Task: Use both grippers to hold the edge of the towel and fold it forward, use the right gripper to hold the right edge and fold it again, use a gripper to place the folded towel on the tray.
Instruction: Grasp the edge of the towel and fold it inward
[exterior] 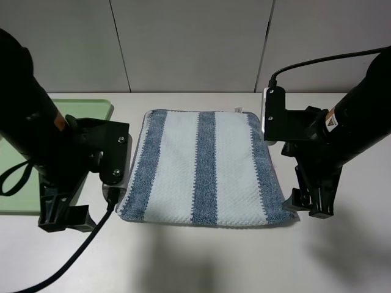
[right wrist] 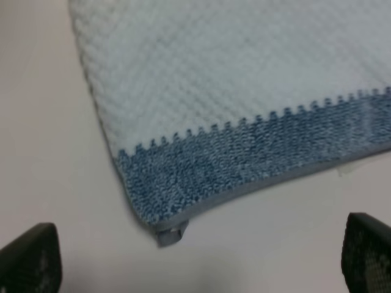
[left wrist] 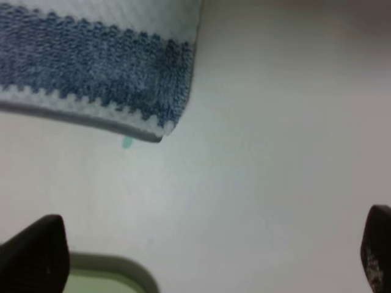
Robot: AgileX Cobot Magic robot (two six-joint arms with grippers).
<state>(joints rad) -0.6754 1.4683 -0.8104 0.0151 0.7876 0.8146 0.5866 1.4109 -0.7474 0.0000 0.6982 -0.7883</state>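
The towel's near edge gets folded forward, so my left gripper will close on the towel's near corner [exterior: 126,216] [left wrist: 174,110] next to the tray, where the outer blue stripe ends.
The towel [exterior: 204,168], white with three blue stripes, lies flat and unfolded in the middle of the table. Its grey hem, the edge of the towel [right wrist: 244,192], runs around a near corner in the right wrist view. My left gripper [exterior: 64,218] stands open just off the towel's near left corner [left wrist: 165,125], with only bare table between its fingertips [left wrist: 30,253]. My right gripper [exterior: 308,206] is open beside the near right corner [right wrist: 165,229], apart from the cloth, its fingertips [right wrist: 366,253] wide. The pale-green tray [exterior: 91,108] sits at the left, mostly hidden behind the left arm.
A corner of the tray's rim [left wrist: 116,268] shows close to the left gripper. A black cable [exterior: 67,262] trails over the table's near left part. Grey wall panels [exterior: 195,43] close off the back.
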